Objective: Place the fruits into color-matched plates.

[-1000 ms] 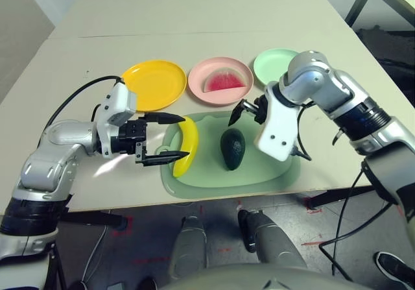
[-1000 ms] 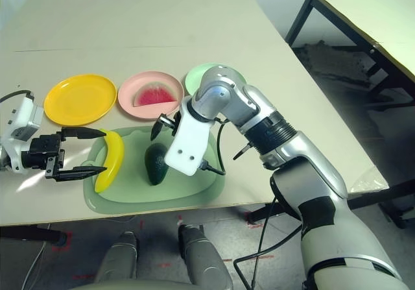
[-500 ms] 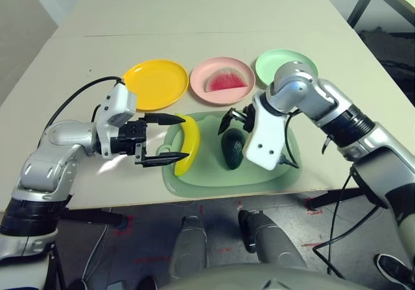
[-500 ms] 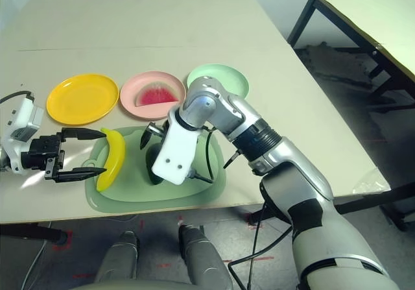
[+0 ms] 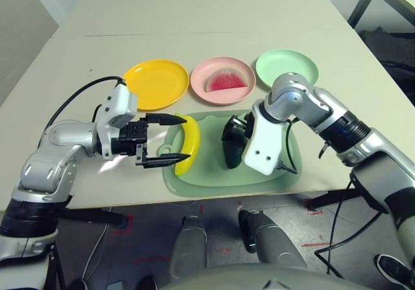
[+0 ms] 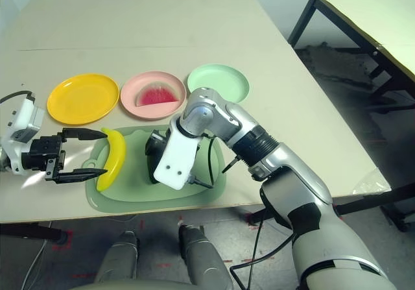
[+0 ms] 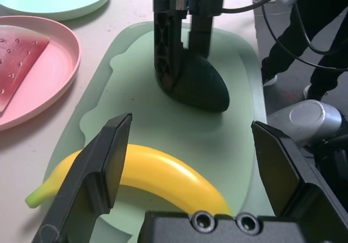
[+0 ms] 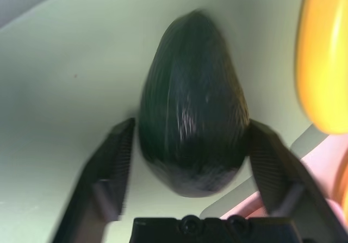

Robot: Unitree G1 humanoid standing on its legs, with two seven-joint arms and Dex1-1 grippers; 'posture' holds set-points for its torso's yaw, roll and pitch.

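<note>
Next, my right gripper releases the avocado in the mint green plate [image 5: 277,64], placing it slightly toward the side where the pink plate is. The avocado still lies on the pale green mat.
The dark green avocado [image 5: 231,152] lies on the pale green mat [image 5: 214,178]. My right gripper [image 5: 235,133] reaches down over it, and its two fingers are at the avocado's [image 8: 191,118] sides. The yellow banana [image 5: 189,142] lies on the mat's left part, its middle between the spread fingers of my open left gripper [image 5: 183,138]. The watermelon wedge [image 5: 227,81] rests in the pink plate [image 5: 209,70]. The yellow plate [image 5: 154,82] and the mint green plate [image 5: 286,67] hold nothing.
The three plates stand in a row behind the mat. The mat lies near the table's front edge [image 5: 194,199]. A black cable [image 5: 74,98] loops over the table from my left wrist. A second table [image 6: 363,17] stands at the right.
My right arm has swung left and down from above the mat onto the avocado, and its spread fingers now straddle the fruit. The left arm and banana have not moved.
</note>
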